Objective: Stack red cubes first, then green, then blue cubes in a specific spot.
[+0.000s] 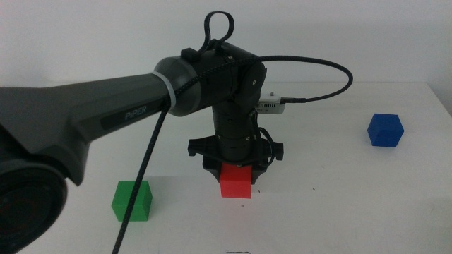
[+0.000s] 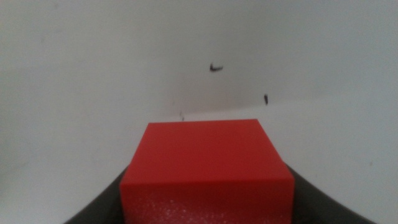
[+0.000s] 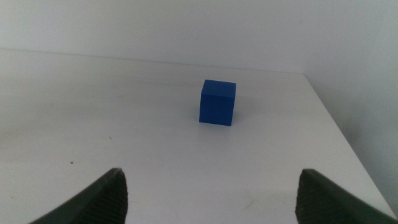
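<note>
My left gripper needs to let go of the red cube on the white table (image 1: 247, 194), at a spot just behind the frontmost dark speck. The red cube is at the table's middle now.
The red cube (image 1: 236, 180) is at the middle of the white table, between the jaws of my left gripper (image 1: 236, 171), which reaches straight down and is shut on it. In the left wrist view the red cube (image 2: 207, 165) fills the space between the dark jaws, low over or on the white tabletop with a few dark specks (image 2: 216, 68). The green cube (image 1: 132, 200) stands at the front left. The blue cube (image 1: 385, 130) stands at the far right. My right gripper (image 3: 208, 199) is open and empty, and faces the blue cube (image 3: 218, 102) from a distance.
The left arm's black cable (image 1: 332, 70) loops above the table behind the gripper. A small white connector (image 1: 270, 106) sits on the wrist. The table's right edge (image 1: 441, 106) runs close to the blue cube. A white wall stands behind the table.
</note>
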